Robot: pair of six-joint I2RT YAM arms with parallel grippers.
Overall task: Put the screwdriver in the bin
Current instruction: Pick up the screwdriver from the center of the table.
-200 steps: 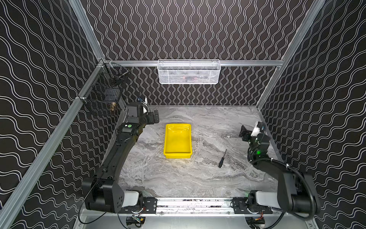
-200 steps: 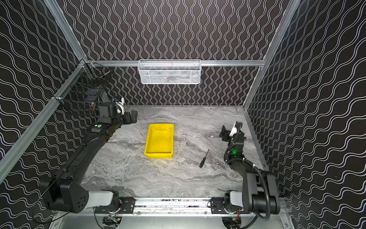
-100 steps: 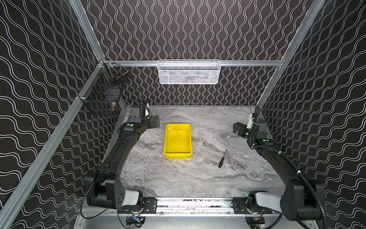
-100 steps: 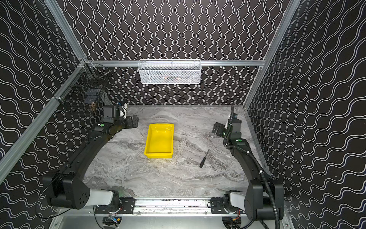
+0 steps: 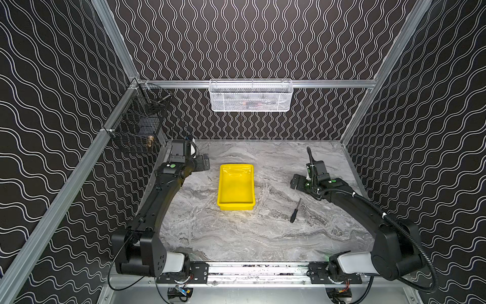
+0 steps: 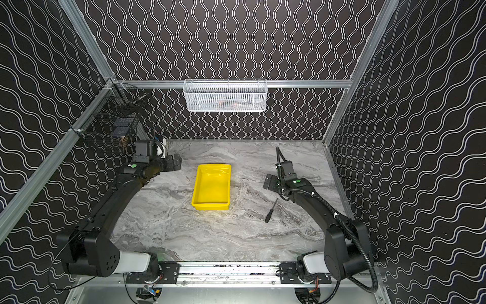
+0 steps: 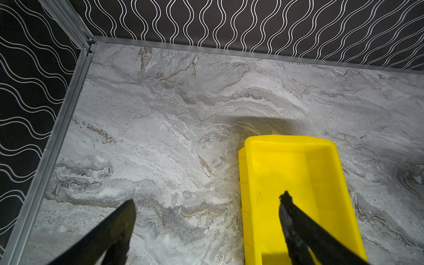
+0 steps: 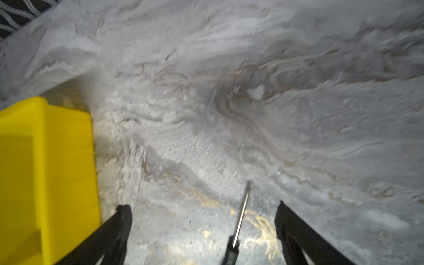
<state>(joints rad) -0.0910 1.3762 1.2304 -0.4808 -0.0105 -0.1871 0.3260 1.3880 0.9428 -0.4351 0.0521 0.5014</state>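
My right gripper will move to the screwdriver next and close its fingers on the end of its black handle [image 5: 295, 211] [image 8: 232, 246], beside the metal rod.
The screwdriver [image 5: 295, 212] [image 6: 271, 212], black-handled with a thin shaft, lies flat on the marble table to the right of the bin, handle toward the front. The bin [image 5: 236, 188] [image 6: 211, 185] is a shallow yellow tray with nothing in it, mid-table. My right gripper [image 5: 295, 181] [image 6: 269, 181] hovers open just beyond the screwdriver's tip. In the right wrist view, the screwdriver [image 8: 242, 213] lies between the spread fingers of my right gripper [image 8: 203, 205], untouched, with the bin [image 8: 57, 160] off to one side. My left gripper [image 5: 203, 164] [image 7: 208, 198] is open and empty beside the bin's [image 7: 298, 172] far left corner.
A white mesh basket [image 5: 251, 96] hangs on the back wall. A black wire basket [image 5: 136, 129] hangs on the left wall above my left arm. Patterned walls close in three sides, and a metal rail [image 5: 257, 269] runs along the front.
My right arm has unfolded and reached forward, bringing its gripper leftward and down toward the screwdriver. My left gripper has dropped slightly near the bin's corner. Screwdriver and bin have not moved.
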